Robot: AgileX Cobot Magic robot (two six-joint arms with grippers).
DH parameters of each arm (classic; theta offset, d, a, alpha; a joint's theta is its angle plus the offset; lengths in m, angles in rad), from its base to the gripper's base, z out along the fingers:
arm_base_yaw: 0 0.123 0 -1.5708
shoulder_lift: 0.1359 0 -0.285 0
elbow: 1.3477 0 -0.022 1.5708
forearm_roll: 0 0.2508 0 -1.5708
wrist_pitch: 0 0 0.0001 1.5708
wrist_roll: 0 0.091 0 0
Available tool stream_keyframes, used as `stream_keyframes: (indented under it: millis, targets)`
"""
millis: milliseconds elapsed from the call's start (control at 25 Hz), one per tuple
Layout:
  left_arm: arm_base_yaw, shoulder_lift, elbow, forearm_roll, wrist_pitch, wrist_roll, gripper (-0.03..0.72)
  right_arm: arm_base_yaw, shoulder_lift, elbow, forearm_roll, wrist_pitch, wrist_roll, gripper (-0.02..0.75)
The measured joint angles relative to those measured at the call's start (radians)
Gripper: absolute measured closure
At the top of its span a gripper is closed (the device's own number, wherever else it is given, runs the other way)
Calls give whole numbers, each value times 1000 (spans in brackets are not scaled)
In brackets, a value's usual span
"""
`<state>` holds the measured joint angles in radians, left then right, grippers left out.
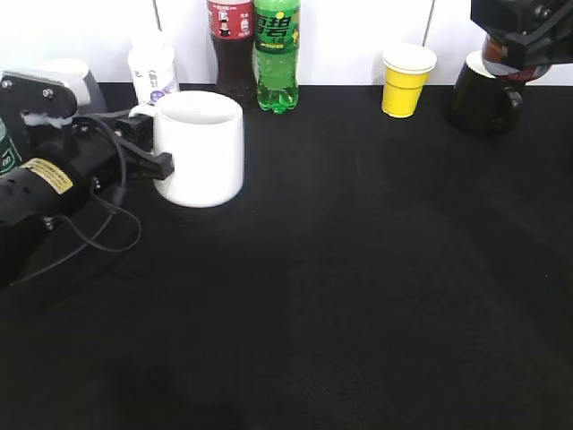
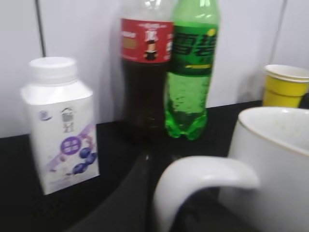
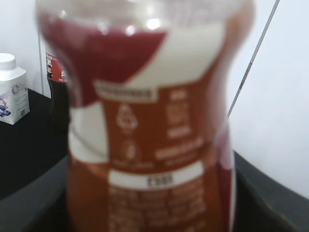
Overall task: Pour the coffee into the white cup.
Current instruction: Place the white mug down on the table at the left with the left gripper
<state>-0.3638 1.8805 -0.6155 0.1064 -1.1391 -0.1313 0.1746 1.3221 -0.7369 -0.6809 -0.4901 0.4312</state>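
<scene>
The left gripper needs to release the white cup on the black table (image 1: 194, 186) in front of the white milk carton.
The white cup (image 1: 206, 152) is held upright a little above the black table at the back left; it has some brown drink in it. My left gripper (image 1: 148, 143) is shut on its loop handle (image 2: 203, 174), with a dark finger on each side (image 2: 174, 203). The cup's rim and wall fill the right of the left wrist view (image 2: 275, 164). The coffee (image 3: 149, 145), a brown bottle with a red and white label, fills the right wrist view, upright. My right gripper (image 3: 149, 212) is shut around its lower body. In the exterior view the bottle (image 1: 482, 98) is at the far right back under the right gripper (image 1: 515, 54).
Along the back wall stand a white milk carton (image 1: 152, 72) (image 2: 60, 125), a dark cola bottle (image 1: 230, 45) (image 2: 145, 72), a green soda bottle (image 1: 276, 54) (image 2: 190, 72) and a yellow cup (image 1: 405, 82) (image 2: 285, 87). A grey mug (image 1: 72, 76) is behind the left arm.
</scene>
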Motion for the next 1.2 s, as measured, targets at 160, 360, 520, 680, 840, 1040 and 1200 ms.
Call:
stream_keyframes:
  millis: [160, 360, 520, 680, 840, 1040, 1200]
  targets:
    - [32, 30, -52, -12, -6, 39, 620, 0, 0, 0, 0, -1, 1, 225]
    - [36, 111, -104, -15, 0, 56, 620, 0, 0, 0, 0, -1, 1, 225]
    - [66, 160, -150, -24, -3, 79, 620, 0, 0, 0, 0, -1, 1, 225]
    - [75, 217, -194, -25, -23, 77, 621, 0, 0, 0, 0, -6, 1, 225]
    - [75, 238, -199, -24, -52, 73, 624, 0, 0, 0, 0, -7, 2, 225]
    - [77, 236, -143, -18, -62, 70, 499, 0, 0, 0, 0, -7, 2, 225]
    - [78, 201, -60, -15, -76, 70, 416, 0, 0, 0, 0, -14, 2, 225]
